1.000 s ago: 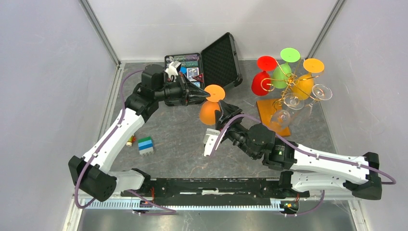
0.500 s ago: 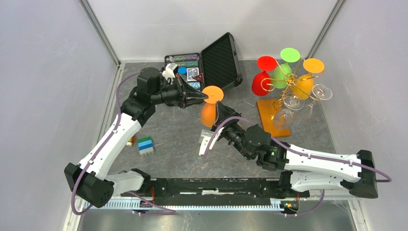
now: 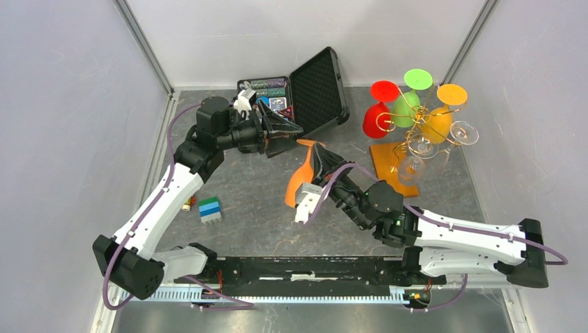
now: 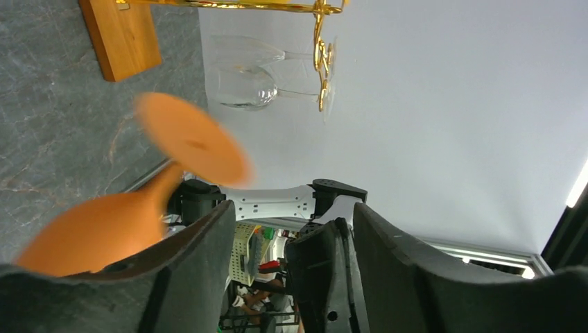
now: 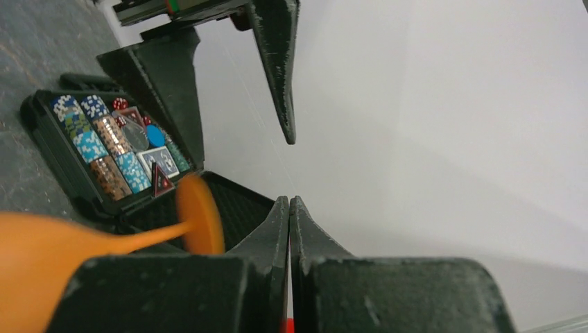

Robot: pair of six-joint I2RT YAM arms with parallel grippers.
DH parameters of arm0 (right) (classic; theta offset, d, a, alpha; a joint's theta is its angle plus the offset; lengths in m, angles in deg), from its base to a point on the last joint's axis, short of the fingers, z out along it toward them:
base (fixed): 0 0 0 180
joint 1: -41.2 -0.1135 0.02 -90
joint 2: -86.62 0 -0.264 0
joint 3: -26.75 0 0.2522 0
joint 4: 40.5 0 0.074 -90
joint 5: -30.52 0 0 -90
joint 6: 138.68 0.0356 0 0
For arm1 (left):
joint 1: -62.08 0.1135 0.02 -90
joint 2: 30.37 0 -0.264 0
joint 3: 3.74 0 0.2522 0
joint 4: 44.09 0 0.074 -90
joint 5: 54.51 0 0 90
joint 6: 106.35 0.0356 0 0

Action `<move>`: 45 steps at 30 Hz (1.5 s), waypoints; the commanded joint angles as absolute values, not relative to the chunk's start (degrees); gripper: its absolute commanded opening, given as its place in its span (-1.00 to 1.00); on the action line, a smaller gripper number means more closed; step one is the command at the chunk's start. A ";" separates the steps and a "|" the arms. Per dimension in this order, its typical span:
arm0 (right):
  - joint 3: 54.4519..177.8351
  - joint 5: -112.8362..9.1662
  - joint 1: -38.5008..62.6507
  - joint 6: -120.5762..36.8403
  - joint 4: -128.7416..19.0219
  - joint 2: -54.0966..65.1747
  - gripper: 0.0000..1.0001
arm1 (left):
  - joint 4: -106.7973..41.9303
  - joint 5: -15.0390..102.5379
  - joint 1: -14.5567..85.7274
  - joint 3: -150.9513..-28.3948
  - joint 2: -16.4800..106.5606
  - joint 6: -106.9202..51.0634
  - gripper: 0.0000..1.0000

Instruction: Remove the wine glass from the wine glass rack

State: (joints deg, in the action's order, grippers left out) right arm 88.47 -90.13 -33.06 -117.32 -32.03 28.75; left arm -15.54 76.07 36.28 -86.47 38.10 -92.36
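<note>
The orange wine glass tips free outside both of the robot's grippers, so the right gripper will back away and the left gripper will take the glass by its bowl [image 3: 297, 186].
An orange wine glass [image 3: 298, 182] leans steeply over the table between my two grippers, foot [image 3: 310, 143] up and bowl down-left; it is motion-blurred. My left gripper [image 3: 290, 128] stands open just behind the foot and holds nothing. My right gripper [image 3: 320, 154] is shut, empty, with the glass right beside its fingers. In the right wrist view the orange glass [image 5: 41, 258] lies left of my closed right gripper [image 5: 289, 202]. In the left wrist view the orange glass [image 4: 104, 225] sits outside my open left gripper [image 4: 291, 208]. The gold wine glass rack [image 3: 414, 123] stands at the back right, carrying several coloured and clear glasses.
An open black case [image 3: 319, 87] with poker chips [image 3: 269, 89] sits behind the left gripper. A stack of toy bricks [image 3: 209, 209] and a small piece [image 3: 186, 203] lie at the left. The rack's orange-brown base [image 3: 385, 158] is close to the right arm.
The left gripper opened and let go of the orange glass's foot. The right gripper closed without gripping it. The glass tipped over and dropped down-left.
</note>
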 commanded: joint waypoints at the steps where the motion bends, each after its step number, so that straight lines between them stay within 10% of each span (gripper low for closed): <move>1: 89.21 -90.24 -33.42 -107.87 -27.54 31.18 -1.00 | -19.46 75.56 36.31 -87.12 35.75 -92.75 0.47; 14: 95.70 -95.21 -33.18 -72.35 -49.52 30.54 -0.96 | -5.32 59.39 39.99 -79.10 30.85 -74.07 0.48; 19: 99.58 -97.83 -33.15 -57.92 -60.23 29.95 -0.14 | 2.02 51.89 40.00 -76.43 28.43 -68.35 0.52; 24: 102.67 -100.60 -33.07 -47.00 -68.10 27.39 0.17 | 5.14 48.92 39.38 -68.57 22.16 -70.01 0.51; 45: 101.56 -99.16 -30.34 -33.54 -70.72 27.18 0.25 | -13.26 36.32 29.46 -43.33 16.65 -89.45 0.55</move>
